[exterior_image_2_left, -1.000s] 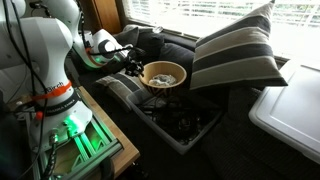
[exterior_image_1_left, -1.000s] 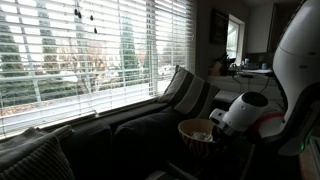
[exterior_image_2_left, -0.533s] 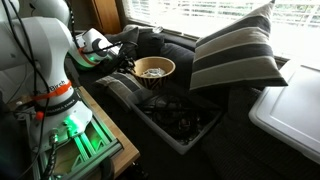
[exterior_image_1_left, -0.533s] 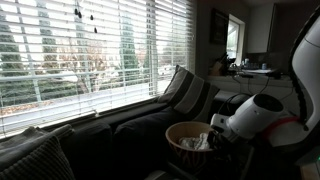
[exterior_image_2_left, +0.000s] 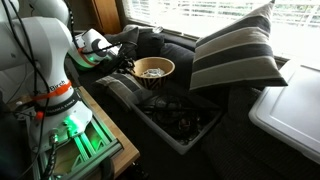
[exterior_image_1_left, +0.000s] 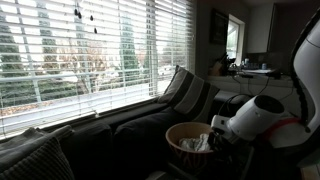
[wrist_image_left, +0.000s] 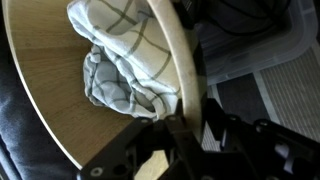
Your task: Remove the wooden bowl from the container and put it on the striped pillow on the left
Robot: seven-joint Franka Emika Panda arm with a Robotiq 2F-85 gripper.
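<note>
The robot's gripper should release the wooden bowl at the edge of the striped pillow on the left, away from the dark container. The bowl is held above the dark container now.
My gripper (exterior_image_2_left: 128,66) is shut on the rim of the wooden bowl (exterior_image_2_left: 153,70) and holds it in the air above the translucent plastic container (exterior_image_2_left: 180,120). In the wrist view the jaws (wrist_image_left: 172,125) pinch the bowl's rim (wrist_image_left: 178,60), and a checked cloth (wrist_image_left: 120,60) lies inside the bowl. The bowl also shows in an exterior view (exterior_image_1_left: 188,140). The dark striped pillow (exterior_image_1_left: 35,160) lies just below and to the left of the bowl in that view, close to it.
A cushion with broad grey and white bands (exterior_image_2_left: 235,55) leans on the sofa beside the container; it also shows in an exterior view (exterior_image_1_left: 188,92). A pale lid or tray (exterior_image_2_left: 290,110) lies at the right. Window blinds (exterior_image_1_left: 90,50) run behind the sofa.
Over the last second the bowl moved away from the banded cushion, held by the gripper. In the last half second the gripper and the bowl moved down slightly.
</note>
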